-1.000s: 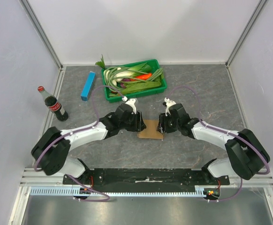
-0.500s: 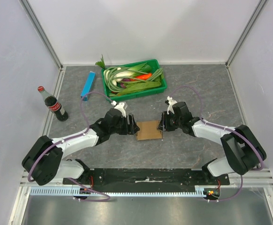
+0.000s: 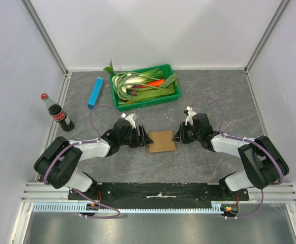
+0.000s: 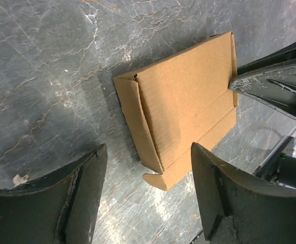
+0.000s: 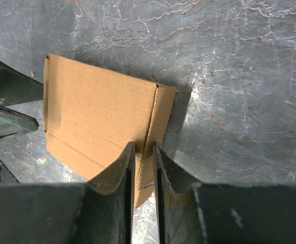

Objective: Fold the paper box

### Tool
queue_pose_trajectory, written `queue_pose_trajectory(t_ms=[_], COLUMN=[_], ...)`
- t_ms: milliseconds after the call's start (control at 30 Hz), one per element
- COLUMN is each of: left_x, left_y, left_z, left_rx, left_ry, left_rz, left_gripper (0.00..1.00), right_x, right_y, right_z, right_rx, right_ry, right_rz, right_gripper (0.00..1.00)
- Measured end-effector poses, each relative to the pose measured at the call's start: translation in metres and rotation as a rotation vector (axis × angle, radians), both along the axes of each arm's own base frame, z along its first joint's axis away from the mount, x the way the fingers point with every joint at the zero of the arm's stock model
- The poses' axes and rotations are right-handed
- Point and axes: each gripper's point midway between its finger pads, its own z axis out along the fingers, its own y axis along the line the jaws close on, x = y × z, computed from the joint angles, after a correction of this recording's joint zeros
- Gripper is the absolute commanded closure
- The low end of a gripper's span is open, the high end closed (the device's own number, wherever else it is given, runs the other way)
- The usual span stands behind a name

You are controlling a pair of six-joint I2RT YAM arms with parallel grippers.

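Note:
The paper box's near flap is sticking out open, so I need to have my left gripper grip the box's side (image 4: 141, 126) and steady it while my right gripper reaches for the flap.
The paper box (image 3: 162, 141) is a brown cardboard piece lying on the grey table between the two arms, its side flaps creased upward. My left gripper (image 3: 144, 138) stands open just left of it, the box (image 4: 183, 107) ahead of its fingers (image 4: 82, 198) and untouched. My right gripper (image 3: 177, 137) sits at the box's right edge. In the right wrist view its jaws (image 5: 144, 152) are nearly together, pinching the raised right flap of the box (image 5: 97, 117). The right gripper's fingertips (image 4: 270, 84) also show in the left wrist view.
A green tray (image 3: 177, 91) full of vegetables stands at the back centre. A slim blue box (image 3: 95, 93) lies to its left, and a cola bottle (image 3: 59, 113) stands near the left wall. Metal frame posts and white walls close in the table.
The left gripper opened and drew back to the left, off the box. The right gripper's jaws narrowed onto the box's right flap. The box has settled lower.

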Motion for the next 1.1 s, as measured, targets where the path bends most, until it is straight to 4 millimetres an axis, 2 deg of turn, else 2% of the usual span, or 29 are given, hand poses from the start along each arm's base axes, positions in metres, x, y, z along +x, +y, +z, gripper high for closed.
queue_pose_trajectory(t_ms=[333, 633, 1000, 1033, 1100], left_x=[0.006, 0.006, 0.005, 0.006, 0.005], left_y=[-0.025, -0.028, -0.042, -0.043, -0.045], left_z=[-0.002, -0.001, 0.0, 0.001, 0.004], left_rx=[-0.154, -0.2, -0.28, -0.286, -0.298], left_ry=[0.072, 0.128, 0.161, 0.16, 0.166], left_rz=[0.01, 0.057, 0.03, 0.028, 0.026], left_gripper=[0.27, 0.28, 0.52, 0.53, 0.53], right_x=[0.001, 0.001, 0.0, 0.0, -0.001], right_y=[-0.011, -0.022, -0.023, -0.023, -0.022], right_z=[-0.003, -0.006, -0.007, -0.007, -0.006], right_rx=[0.155, 0.219, 0.224, 0.221, 0.202], right_ry=[0.047, 0.085, 0.087, 0.087, 0.088], right_rz=[-0.038, -0.063, -0.062, -0.061, -0.05], right_gripper=[0.8, 0.8, 0.78, 0.76, 0.65])
